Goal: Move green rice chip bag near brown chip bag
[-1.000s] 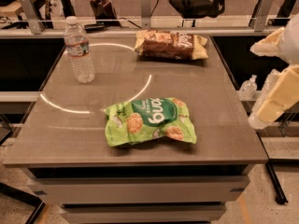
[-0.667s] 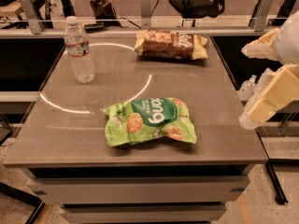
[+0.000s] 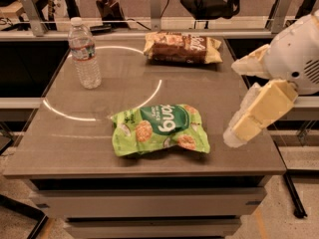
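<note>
I will grip the near end (image 3: 189,131) of the green rice chip bag, farther from the water bottle.
The green rice chip bag (image 3: 160,128) lies flat on the front middle of the grey table (image 3: 75,138), lime green with a darker panel and pictures of round chips. The brown chip bag (image 3: 182,48) lies flat at the table's back edge, right of centre, well apart from the green bag. My gripper (image 3: 232,102) hangs over the table's right edge, to the right of the green bag and a little above it. Its two cream fingers (image 3: 259,112) are spread apart and hold nothing.
A clear plastic water bottle (image 3: 83,54) stands upright at the back left of the table. A white circle line (image 3: 149,91) is marked on the tabletop. A rail and chairs stand behind the table; floor lies to the right.
My gripper has moved left, from beside the table to over its right edge, closer to the green bag. The bags and the bottle have not moved.
</note>
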